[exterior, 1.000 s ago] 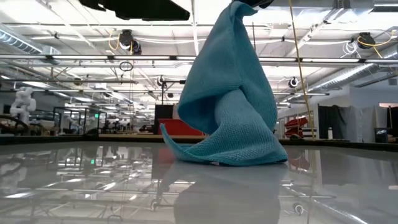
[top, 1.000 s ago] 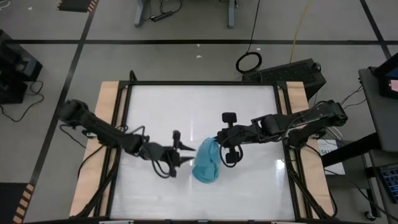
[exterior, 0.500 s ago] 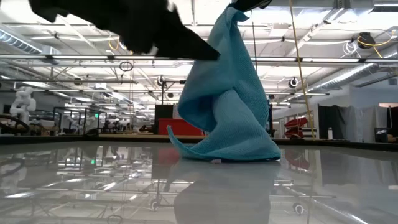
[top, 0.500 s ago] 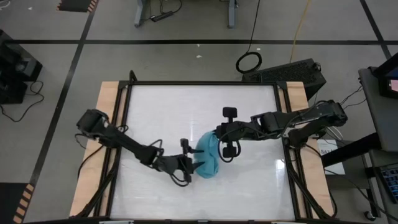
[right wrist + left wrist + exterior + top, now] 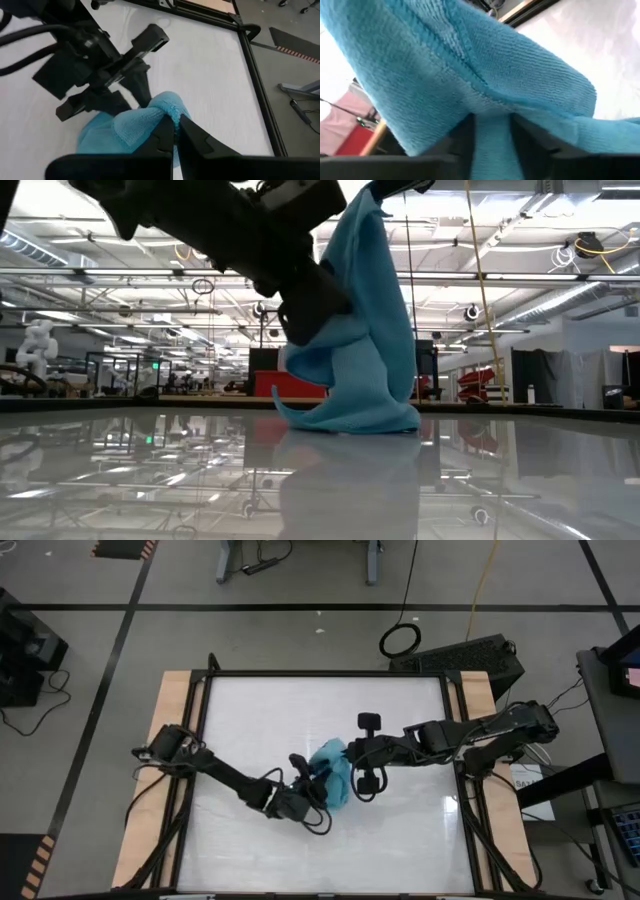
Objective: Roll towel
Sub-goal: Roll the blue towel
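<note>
The towel's hanging middle has a bunched fold under my left gripper, so that gripper should open wider and pinch the towel's edge (image 5: 481, 89) before my right gripper lets go.
The teal-blue towel (image 5: 330, 772) stands in a hanging bunch near the table's middle. Its lower end (image 5: 350, 418) rests on the white tabletop. My right gripper (image 5: 346, 754) comes from the table's right and is shut on the towel's top. My left gripper (image 5: 318, 786) comes from the table's left and near side. It is still open around the towel's hanging middle; in the low view it (image 5: 322, 315) shows as a dark mass against the cloth. In the left wrist view the towel (image 5: 470, 65) fills nearly the whole picture. My left gripper's two fingers (image 5: 462, 135) are still apart at the towel's hanging middle (image 5: 492, 107). It comes roughly level from the table's left and near side. The cloth above the fingers runs up toward the right gripper. My right gripper pinches the towel's topmost bunched peak (image 5: 167, 107) between its two fingers, from above and from the table's right. How many layers it has cannot be told. The towel hangs below it (image 5: 375, 240), with its lower end on the table.
The white tabletop (image 5: 250, 710) has a black frame rim (image 5: 325, 674) and wooden side strips (image 5: 172, 710). Bare surface lies on the far half and along the near edge. Cables and equipment lie on the floor beyond the table.
My left gripper has gone toward the table's right edge and reached the towel's hanging middle. My right gripper has stayed nearly still, holding the top. The towel's spread lower part has drawn in narrower on the table.
</note>
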`<state>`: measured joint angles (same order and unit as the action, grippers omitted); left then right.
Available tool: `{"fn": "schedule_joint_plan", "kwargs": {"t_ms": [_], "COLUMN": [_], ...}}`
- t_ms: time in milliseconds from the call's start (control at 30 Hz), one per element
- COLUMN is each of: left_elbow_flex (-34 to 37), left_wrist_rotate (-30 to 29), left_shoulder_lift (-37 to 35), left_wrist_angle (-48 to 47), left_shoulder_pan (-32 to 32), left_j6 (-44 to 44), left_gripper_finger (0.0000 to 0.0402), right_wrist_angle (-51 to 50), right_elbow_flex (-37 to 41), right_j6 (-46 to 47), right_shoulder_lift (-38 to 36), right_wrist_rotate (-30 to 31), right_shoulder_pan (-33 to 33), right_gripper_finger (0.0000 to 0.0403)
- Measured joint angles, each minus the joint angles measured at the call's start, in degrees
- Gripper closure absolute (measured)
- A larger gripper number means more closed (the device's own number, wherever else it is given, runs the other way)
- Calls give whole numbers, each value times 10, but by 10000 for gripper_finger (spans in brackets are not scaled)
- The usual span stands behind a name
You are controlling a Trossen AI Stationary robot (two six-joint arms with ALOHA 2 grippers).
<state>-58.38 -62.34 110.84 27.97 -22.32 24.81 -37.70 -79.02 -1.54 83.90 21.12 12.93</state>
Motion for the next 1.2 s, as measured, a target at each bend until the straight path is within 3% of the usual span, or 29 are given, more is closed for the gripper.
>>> {"fn": "schedule_joint_plan", "kwargs": {"t_ms": [100,333,467,600,767,933,1200], "left_elbow_flex": [0,0,0,0,0,0,0], "left_wrist_rotate": [-10,-38,-35,31,114,80,57], "left_shoulder_lift": [0,-10,-33,-60,-70,-70,-70], "left_wrist_angle": [4,9,8,-2,-2,-48,-49], "left_shoulder_pan": [-5,-14,-24,-39,-44,-29,8], "left_j6": [51,108,47,-51,-139,-190,-195], "left_gripper_finger": [383,397,396,363,280,216,220], "right_wrist_angle": [-4,-15,-25,-25,-23,-8,1], "right_elbow_flex": [0,0,0,0,0,0,0], "right_j6": [0,3,9,13,12,12,18], "right_shoulder_lift": [0,0,0,0,0,0,0], "right_wrist_rotate": [0,0,0,0,0,0,-1], "right_shoulder_pan": [3,5,7,7,7,7,14], "right_gripper_finger": [402,402,402,402,403,403,403]}}
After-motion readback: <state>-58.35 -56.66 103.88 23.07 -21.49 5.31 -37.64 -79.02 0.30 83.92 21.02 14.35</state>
